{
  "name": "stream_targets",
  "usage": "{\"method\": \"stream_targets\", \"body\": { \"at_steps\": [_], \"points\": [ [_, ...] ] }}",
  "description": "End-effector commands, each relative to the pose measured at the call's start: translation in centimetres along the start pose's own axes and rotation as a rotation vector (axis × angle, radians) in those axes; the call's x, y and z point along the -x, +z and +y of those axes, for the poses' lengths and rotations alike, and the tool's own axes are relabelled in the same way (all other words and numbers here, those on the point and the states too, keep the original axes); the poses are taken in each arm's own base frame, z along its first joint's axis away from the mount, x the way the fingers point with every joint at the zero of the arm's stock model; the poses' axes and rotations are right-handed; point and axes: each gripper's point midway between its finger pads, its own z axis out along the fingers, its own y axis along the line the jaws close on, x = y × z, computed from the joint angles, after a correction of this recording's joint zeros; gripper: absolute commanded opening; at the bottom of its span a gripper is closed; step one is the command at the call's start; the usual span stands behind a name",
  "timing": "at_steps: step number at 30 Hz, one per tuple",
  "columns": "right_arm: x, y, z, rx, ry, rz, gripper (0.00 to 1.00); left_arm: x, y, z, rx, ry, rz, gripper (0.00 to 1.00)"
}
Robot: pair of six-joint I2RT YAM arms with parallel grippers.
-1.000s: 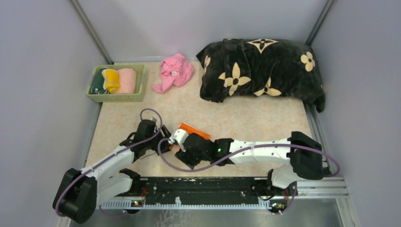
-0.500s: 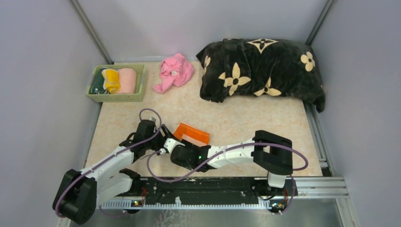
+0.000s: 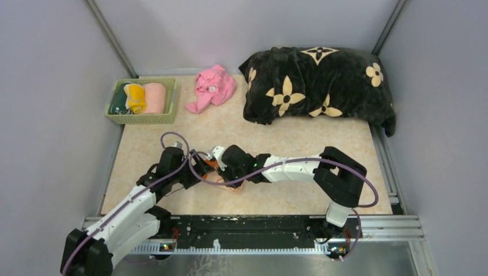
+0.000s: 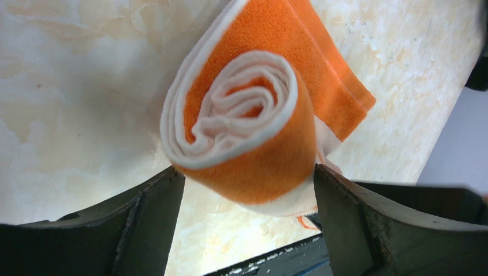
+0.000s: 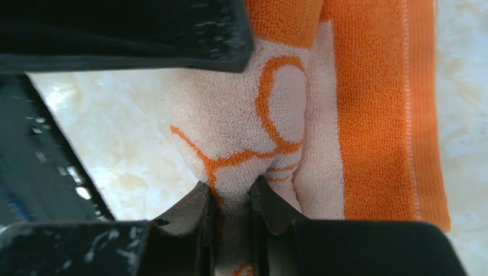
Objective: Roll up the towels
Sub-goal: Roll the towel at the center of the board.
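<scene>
The orange flap of the towel is lying flat next to the roll, so I need to open my right gripper, grab the roll's end (image 3: 236, 188) and help roll the towel over that flap.
The peach towel with the orange border (image 4: 247, 132) is wound into a roll; in the left wrist view I look at its spiral end. My left gripper (image 4: 246, 172) is open, one finger on either side of the roll's lower end. My right gripper (image 5: 230, 198) is shut on a fold of the peach towel (image 5: 253, 132), which has orange line drawing on it. In the top view both grippers meet at the table's near middle, the left gripper (image 3: 194, 168) and the right gripper (image 3: 218, 162), with the towel (image 3: 229, 185) mostly hidden under them. The grey duck towel is not recognisable.
A green basket (image 3: 141, 119) at the far left holds rolled cloths, green, yellow and pink. A crumpled pink cloth (image 3: 212, 86) lies beside it. The big black flowered blanket (image 3: 319, 86) fills the far right. Grey walls enclose the table.
My right gripper has come down onto the towel. The towel, a flat orange fold before, is now bunched between both grippers. My left arm has moved slightly left and closer to the base.
</scene>
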Motion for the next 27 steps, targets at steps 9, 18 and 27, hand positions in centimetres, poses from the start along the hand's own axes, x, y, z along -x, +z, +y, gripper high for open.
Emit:
{"method": "stream_targets", "body": {
  "at_steps": [9, 18, 27],
  "points": [
    [-3.1, -1.6, 5.3, 0.656, 0.567, 0.192, 0.04, -1.1, -1.8, 0.2, -0.016, -0.013, 0.027, 0.88],
    [-3.6, -0.7, 3.8, 0.658, 0.642, 0.238, 0.09, -1.4, 0.9, 3.5, 0.107, -0.037, 0.018, 0.81],
    [0.6, -4.4, -0.7, 0.278, 0.422, 0.015, 0.49, -2.7, 1.8, 6.7, 0.222, -0.024, 0.056, 0.72]
  ]
}}
